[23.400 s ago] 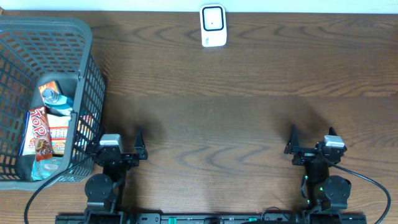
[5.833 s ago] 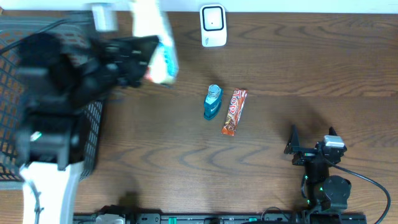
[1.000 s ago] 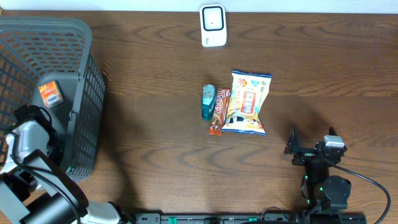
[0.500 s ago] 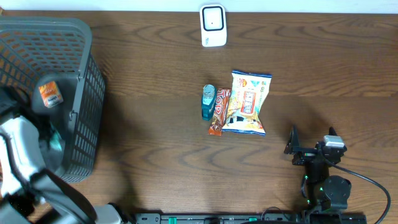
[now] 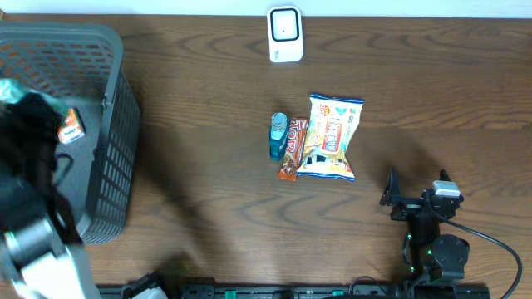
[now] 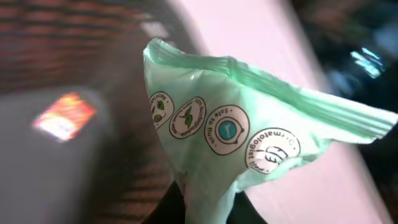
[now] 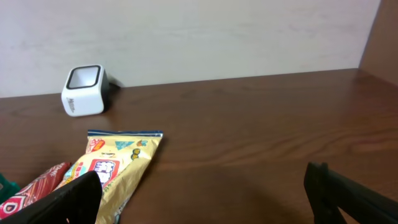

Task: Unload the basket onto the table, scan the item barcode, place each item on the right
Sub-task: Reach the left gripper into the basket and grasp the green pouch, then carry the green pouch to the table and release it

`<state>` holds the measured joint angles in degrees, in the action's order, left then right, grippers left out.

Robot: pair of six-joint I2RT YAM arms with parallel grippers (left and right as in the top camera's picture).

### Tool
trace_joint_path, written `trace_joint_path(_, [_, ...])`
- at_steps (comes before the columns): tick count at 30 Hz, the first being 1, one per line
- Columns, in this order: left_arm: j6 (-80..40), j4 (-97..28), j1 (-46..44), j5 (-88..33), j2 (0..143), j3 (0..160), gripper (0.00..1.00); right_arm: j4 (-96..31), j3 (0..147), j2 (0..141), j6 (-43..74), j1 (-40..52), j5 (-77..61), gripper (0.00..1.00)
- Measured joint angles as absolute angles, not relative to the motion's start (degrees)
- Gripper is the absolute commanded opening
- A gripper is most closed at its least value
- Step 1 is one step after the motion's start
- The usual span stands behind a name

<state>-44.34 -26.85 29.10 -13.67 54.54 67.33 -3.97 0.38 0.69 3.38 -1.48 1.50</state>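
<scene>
My left gripper will set the pale green packet down on the table, at the yellow snack bag's near end (image 5: 307, 201). The packet is still held above the grey basket.
My left gripper (image 6: 205, 210) is shut on a pale green packet (image 6: 249, 130) printed with round icons, held up above the grey basket (image 5: 112, 149). From overhead the left arm is a dark blur over the basket, with the green packet (image 5: 18, 91) showing at its tip. The white barcode scanner (image 5: 284, 33) stands at the table's far edge, also seen as the scanner (image 7: 84, 90) in the right wrist view. My right gripper (image 5: 413, 193) rests open at the near right with nothing between its fingers.
A blue bottle (image 5: 281, 137), a red Top bar (image 5: 291, 151) and a yellow snack bag (image 5: 330, 137) lie together mid-table. The yellow bag (image 7: 118, 162) lies to the left of the right gripper and a little farther back. A small orange item (image 5: 71, 126) stays in the basket.
The left arm has lifted out of the basket and swung toward its far side, carrying the green packet. The right arm has not moved, and the bottle, bar and snack bag have gone from the basket to the table.
</scene>
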Motion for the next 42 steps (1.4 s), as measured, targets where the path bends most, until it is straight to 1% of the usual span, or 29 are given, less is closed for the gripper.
trace_joint_path(6, [-36.82,-31.31,18.83,-21.69,43.29,67.64,0.07,-3.95,0.38,0.69,3.38,-1.48,1.50,0.99])
trace_joint_path(11, [-31.07,-41.78,7.11,-25.58,43.55,67.75,0.07,-3.97,0.38,0.69,3.38,-1.48,1.50,0.99])
trace_joint_path(13, [-29.56,-43.27,2.28,-25.76,45.08,67.75,0.07,-3.97,0.38,0.69,3.38,-1.48,1.50,0.99])
trace_joint_path(17, [-28.05,-43.27,-7.81,-24.18,49.34,67.75,0.08,-3.95,0.38,0.69,3.38,-1.48,1.50,0.99])
trace_joint_path(19, [-27.79,-43.09,-13.87,-21.47,52.86,67.75,0.07,-3.95,0.38,0.69,3.38,-1.48,1.50,0.99])
trace_joint_path(25, [-27.07,-42.09,-29.58,-11.84,67.33,67.75,0.07,-3.97,0.38,0.69,3.38,-1.48,1.50,0.99])
trace_joint_path(30, [-25.21,-39.18,-39.77,-6.61,77.97,67.72,0.07,-3.95,0.38,0.69,3.38,-1.48,1.50,0.99])
trace_joint_path(36, [-20.43,-37.12,-48.66,-2.76,85.23,67.72,0.07,-3.95,0.38,0.69,3.38,-1.48,1.50,0.99])
trace_joint_path(42, [-18.98,-36.21,-50.92,-0.95,89.47,67.72,0.07,-3.97,0.38,0.69,3.38,-1.48,1.50,0.99])
